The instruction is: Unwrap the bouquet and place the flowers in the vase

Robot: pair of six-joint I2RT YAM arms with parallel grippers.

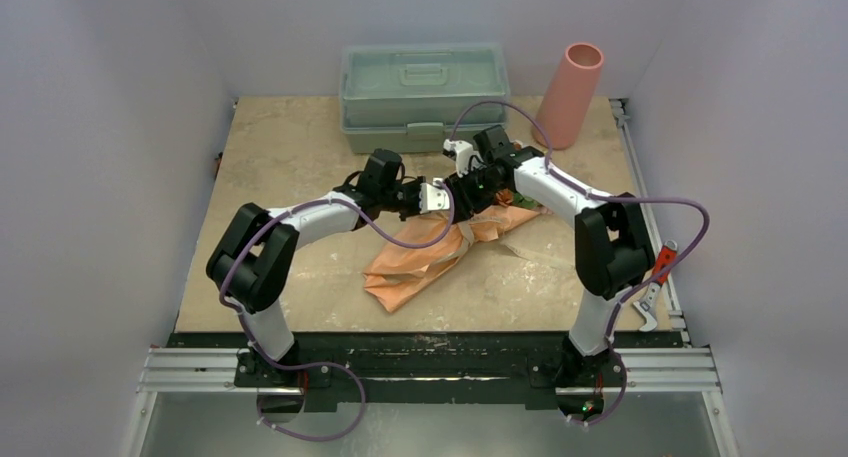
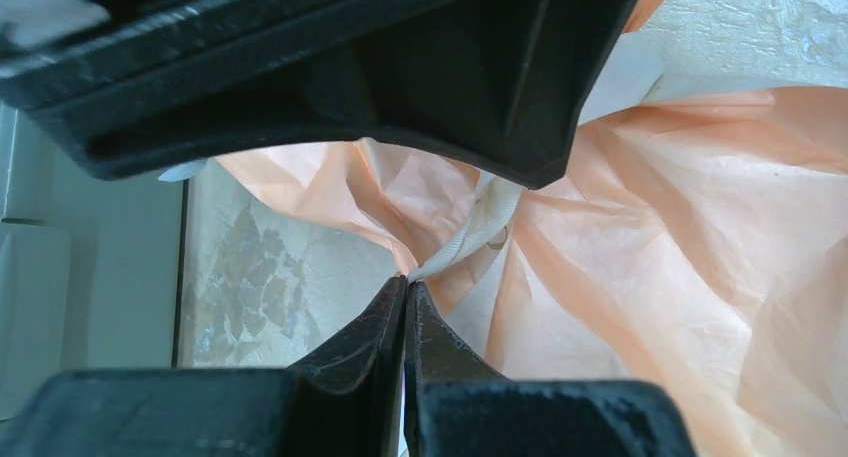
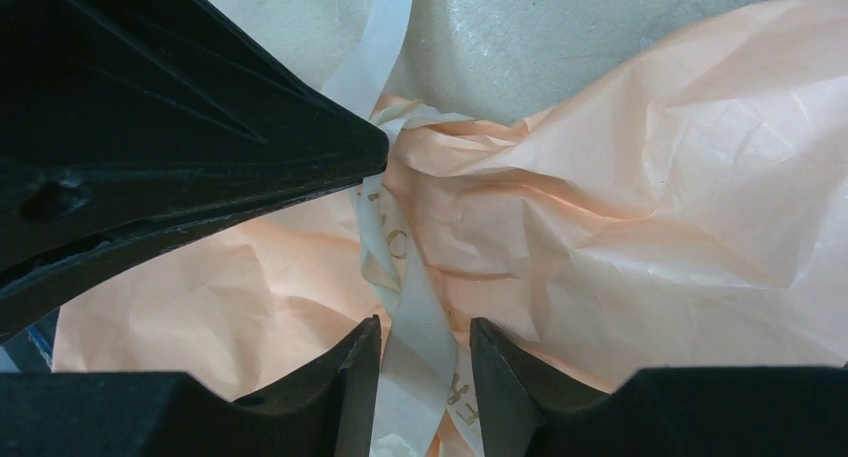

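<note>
I should take the ribbon's loose part (image 3: pixel 420 352) with my right gripper and draw it away while my left gripper holds it farther along, as the ribbon lies twisted over the orange paper.
The bouquet (image 1: pixel 430 252) lies across the middle of the table in orange paper (image 2: pixel 700 227), cinched with a beige ribbon (image 3: pixel 410 307). My left gripper (image 2: pixel 408 282) is shut on one end of that ribbon (image 2: pixel 470 232), which runs taut to the knot. My right gripper (image 3: pixel 425 327) is open, its fingers straddling another ribbon tail with a gap on each side. In the top view both grippers, left (image 1: pixel 445 199) and right (image 1: pixel 470 185), meet over the knot. The flowers are mostly hidden; a bit of green (image 1: pixel 524 203) shows under the right arm. The pink vase (image 1: pixel 572 92) stands upright at the back right.
A grey-green lidded box (image 1: pixel 425 95) stands at the back centre, left of the vase. A red-handled tool (image 1: pixel 660 269) lies on the rail at the table's right edge. White walls enclose the table on three sides.
</note>
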